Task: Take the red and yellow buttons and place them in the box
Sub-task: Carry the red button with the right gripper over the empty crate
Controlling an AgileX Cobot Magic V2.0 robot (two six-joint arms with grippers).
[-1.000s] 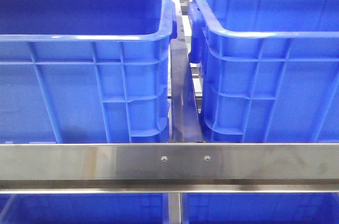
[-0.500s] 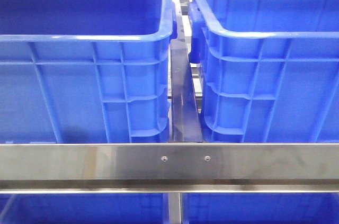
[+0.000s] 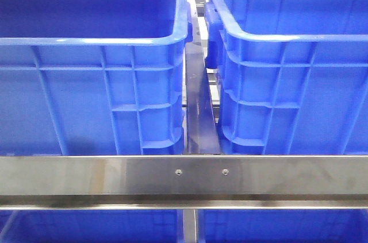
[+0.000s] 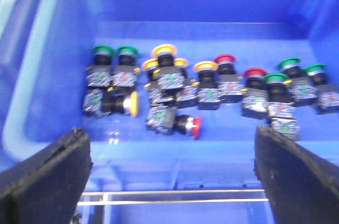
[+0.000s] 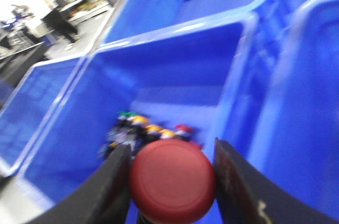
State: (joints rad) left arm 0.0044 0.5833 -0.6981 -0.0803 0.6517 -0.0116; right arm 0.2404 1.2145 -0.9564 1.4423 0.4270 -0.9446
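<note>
The red button, which hangs above a crate now, will be let go by my right gripper inside the box (image 3: 304, 33), behind the middle of the box's near rim.
In the right wrist view my right gripper (image 5: 172, 152) is shut on a red button (image 5: 172, 181), whose round cap fills the gap between the fingers. It hangs above a blue crate (image 5: 69, 128) holding several more buttons (image 5: 151, 128). My left gripper (image 4: 170, 144) is open and empty, its black fingers (image 4: 47, 176) wide apart above the near wall of a crate. Inside lie red buttons (image 4: 196, 126) and yellow buttons (image 4: 164, 50) among green ones. In the front view the box (image 3: 276, 37) is the right crate with the lighter inside. Neither gripper shows there.
A matching blue crate (image 3: 86, 41) with a darker inside stands left of the box, with a narrow gap between them. A steel rail (image 3: 184, 177) crosses in front, with more blue crates below. Green buttons (image 4: 103, 50) lie among the others. Further crates (image 5: 307, 102) flank the one under my right gripper.
</note>
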